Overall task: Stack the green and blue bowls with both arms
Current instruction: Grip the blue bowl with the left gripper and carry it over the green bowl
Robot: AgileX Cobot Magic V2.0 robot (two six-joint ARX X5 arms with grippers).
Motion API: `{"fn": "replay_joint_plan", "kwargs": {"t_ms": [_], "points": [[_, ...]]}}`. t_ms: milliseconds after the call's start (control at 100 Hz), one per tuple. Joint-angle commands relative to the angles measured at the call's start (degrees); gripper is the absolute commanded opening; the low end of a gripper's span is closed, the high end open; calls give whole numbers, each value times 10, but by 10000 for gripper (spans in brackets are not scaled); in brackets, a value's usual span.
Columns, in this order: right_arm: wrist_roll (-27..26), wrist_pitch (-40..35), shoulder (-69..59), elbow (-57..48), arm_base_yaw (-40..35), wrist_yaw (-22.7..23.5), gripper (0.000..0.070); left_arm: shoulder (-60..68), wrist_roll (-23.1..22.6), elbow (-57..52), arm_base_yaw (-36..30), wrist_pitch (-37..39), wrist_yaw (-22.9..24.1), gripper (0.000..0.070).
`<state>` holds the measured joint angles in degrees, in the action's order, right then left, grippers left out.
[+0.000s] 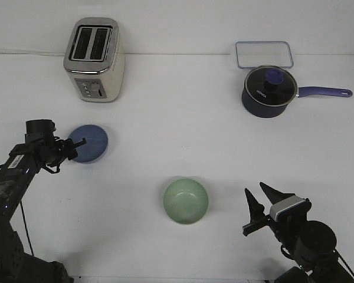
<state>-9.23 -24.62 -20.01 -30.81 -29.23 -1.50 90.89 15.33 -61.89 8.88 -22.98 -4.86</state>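
Next, I let go of the periwinkle blue bowl with my left gripper inside the pale green bowl [186, 200], so the two bowls stack together.
The periwinkle blue bowl [91, 143] sits on the white table at the left, in front of the toaster. My left gripper [72, 148] is at the bowl's left rim, with its fingertips over the edge. I cannot tell whether it grips the rim. The pale green bowl [186, 201] sits upright near the front centre of the table, apart from both grippers. My right gripper [261, 200] is open and empty, a little to the right of the green bowl, with its fingers pointing up and left.
A silver toaster [95, 59] stands at the back left. A dark navy lidded saucepan [269, 91] with a long handle pointing right sits at the back right. A clear rectangular container [264, 54] lies behind it.
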Motion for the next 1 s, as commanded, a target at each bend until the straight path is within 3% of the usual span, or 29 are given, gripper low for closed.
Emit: {"fn": "replay_joint_plan", "kwargs": {"t_ms": [0, 110, 490, 820, 990], "points": [[5, 4, -3, -2, -4, 1, 306, 10, -10, -12, 2, -1, -1, 14], [5, 4, -3, -2, -4, 1, 306, 2, -14, -13, 2, 1, -17, 14], [5, 4, -3, -2, -4, 0, 306, -138, -14, -15, -49, -23, -176, 14], [5, 3, -3, -2, -4, 0, 306, -204, 4, -15, -247, -41, -172, 14], [5, 3, -3, -2, -4, 0, 306, -174, 5, -15, -362, -40, -123, 14]]}}
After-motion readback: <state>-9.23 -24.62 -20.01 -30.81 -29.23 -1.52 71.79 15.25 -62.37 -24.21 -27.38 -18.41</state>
